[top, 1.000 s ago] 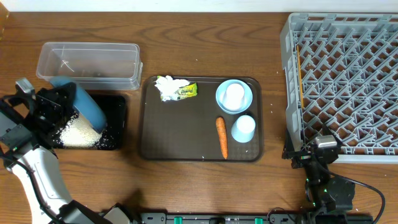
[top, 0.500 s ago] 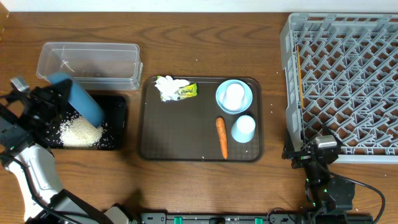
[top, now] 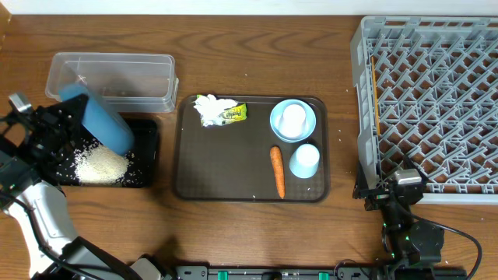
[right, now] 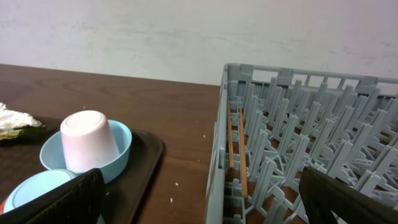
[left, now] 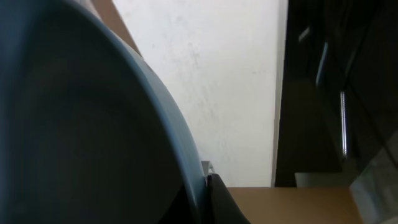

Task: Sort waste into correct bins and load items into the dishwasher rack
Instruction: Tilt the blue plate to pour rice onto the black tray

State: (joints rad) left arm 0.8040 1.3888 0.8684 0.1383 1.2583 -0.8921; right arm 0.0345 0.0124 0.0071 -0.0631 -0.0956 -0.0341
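Next, my left gripper releases the large dark-blue plate, now tilted over the black tray, on the brown tray's bare end (top: 201, 152) in front of the tissue.
My left gripper (top: 72, 124) is shut on the rim of the large dark-blue plate (top: 99, 118), which is tilted steeply on edge over the black tray (top: 148, 159). A pile of white rice (top: 99, 165) lies in that tray. In the left wrist view the plate (left: 93, 124) fills the left side, pinched against one finger (left: 219, 200). The carrot (top: 277, 172), tissue (top: 208, 109), wrapper (top: 233, 113), light-blue bowl (top: 307, 124) with the upturned white cup (top: 293, 117), and pale-blue cup (top: 304, 160) sit on the brown tray (top: 194, 167). My right gripper (top: 385, 190) is open and empty by the grey rack (top: 436, 101).
The clear tub (top: 113, 78) stands just behind the black tray, close to the plate's upper edge. Thin orange sticks (right: 231, 149) lie inside the rack's left wall (right: 217, 155). A few stray rice grains (right: 171, 200) lie between the brown tray and the rack.
The left gripper has drawn back to the left and raised the plate toward the tub. The rice pile now lies uncovered in the black tray. The right arm has not moved.
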